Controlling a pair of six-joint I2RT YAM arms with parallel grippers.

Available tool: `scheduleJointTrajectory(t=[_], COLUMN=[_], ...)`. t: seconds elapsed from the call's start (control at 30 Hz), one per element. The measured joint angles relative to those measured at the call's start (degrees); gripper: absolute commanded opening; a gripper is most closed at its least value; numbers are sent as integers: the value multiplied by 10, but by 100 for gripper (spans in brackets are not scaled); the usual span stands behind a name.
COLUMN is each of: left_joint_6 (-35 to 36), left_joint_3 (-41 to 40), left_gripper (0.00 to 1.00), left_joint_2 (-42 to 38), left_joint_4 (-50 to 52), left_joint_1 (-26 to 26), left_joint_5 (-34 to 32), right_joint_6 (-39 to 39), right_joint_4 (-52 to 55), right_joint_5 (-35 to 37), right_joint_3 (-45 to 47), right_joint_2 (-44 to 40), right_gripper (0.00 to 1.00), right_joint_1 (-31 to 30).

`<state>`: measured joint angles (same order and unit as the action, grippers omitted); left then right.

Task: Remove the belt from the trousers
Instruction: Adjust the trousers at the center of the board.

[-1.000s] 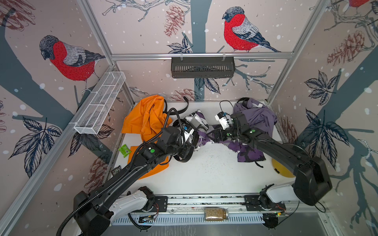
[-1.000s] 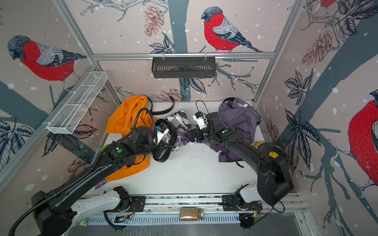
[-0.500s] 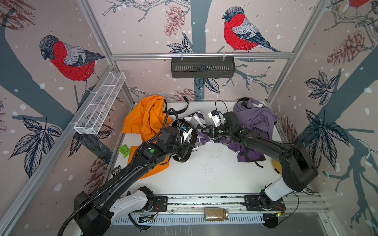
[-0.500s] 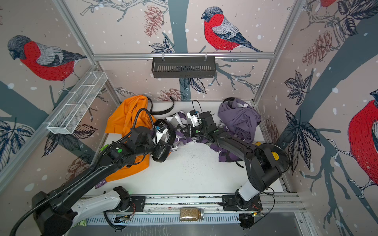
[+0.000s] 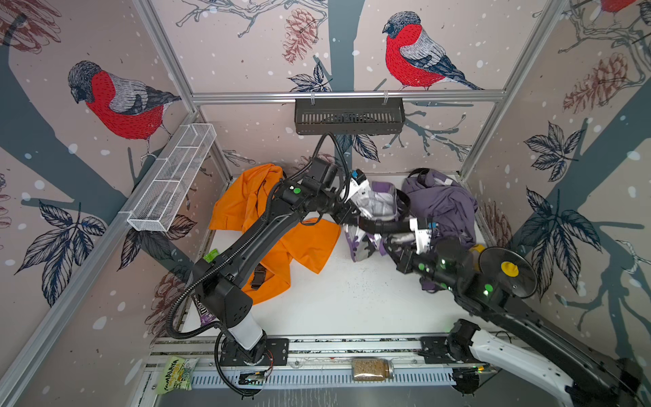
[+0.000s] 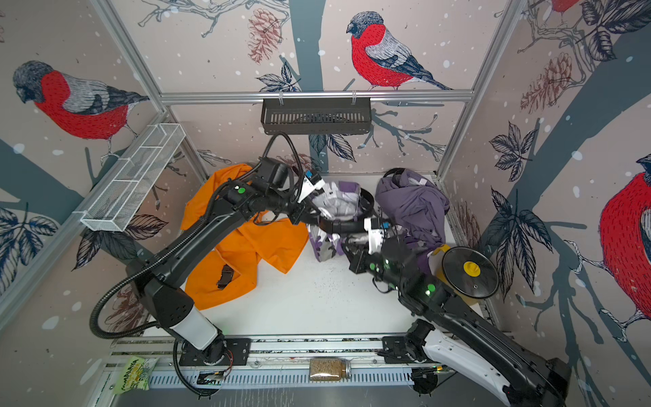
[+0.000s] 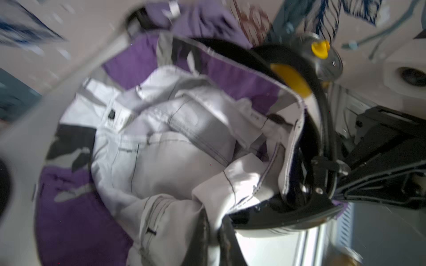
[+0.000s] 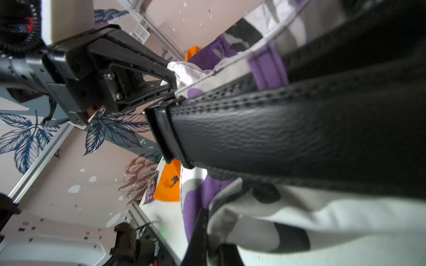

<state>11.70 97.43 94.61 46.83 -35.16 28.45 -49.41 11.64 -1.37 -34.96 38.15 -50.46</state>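
The trousers hang bunched from the white waistband lining in my left gripper, so I need to lower them, open it and take the cloth (image 5: 358, 248) below the belt.
The purple, white and grey camouflage trousers (image 5: 377, 204) (image 6: 338, 204) hang bunched between both arms at the back of the table. A black stitched belt (image 5: 384, 225) (image 6: 340, 225) (image 8: 276, 133) sits in the purple loops, and its end shows near the left jaws. My left gripper (image 5: 347, 216) (image 7: 214, 221) is shut on the white waistband lining (image 7: 173, 149). My right gripper (image 5: 396, 243) (image 8: 213, 230) is shut on camouflage cloth just beside the belt. The belt's far loop curves behind the trousers (image 7: 318, 110).
An orange garment (image 5: 281, 232) with a black buckle strap (image 5: 259, 278) lies on the left. A purple garment (image 5: 444, 204) is heaped at the back right. A yellow pot with a black lid (image 5: 507, 267) stands beside the right arm. A jar (image 5: 371, 369) lies on the front rail.
The right gripper reached into the trousers, went from open to shut on the cloth, and drew back toward the front right. The left gripper kept its hold and moved up and right.
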Motion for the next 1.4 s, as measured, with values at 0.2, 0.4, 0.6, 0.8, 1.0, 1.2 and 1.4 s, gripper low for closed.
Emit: scheduleJointTrajectory(t=[0.2,0.4,0.6,0.8,1.0,1.2,1.4], left_joint_6=[-48,-55,-38,-24,-17,-8,5], left_joint_3=[-209,-236,-205,-184,-181,-159,-125], left_gripper=[0,0,0,0,0,0,0], left_joint_2=[22,65,63,51,13,-36,-53], left_joint_4=[-46,-91,-77,-62,-34,-3,16], left_joint_1=[-9,-12,-10,-10,-11,-11,-10], left_joint_5=[63,33,11,0,-7,-35,-46], right_joint_6=[-157,-111,50,172,267,410,529], right_joint_4=[31,178,302,308,285,268,229], right_joint_5=[82,95,141,157,191,183,135], right_joint_3=[128,14,-136,-167,-266,-294,-290], right_joint_2=[-19,51,139,186,276,356,359], right_gripper=[13,75,94,99,99,99,99], right_joint_1=[-115,-124,-131,-91,-133,-109,-53])
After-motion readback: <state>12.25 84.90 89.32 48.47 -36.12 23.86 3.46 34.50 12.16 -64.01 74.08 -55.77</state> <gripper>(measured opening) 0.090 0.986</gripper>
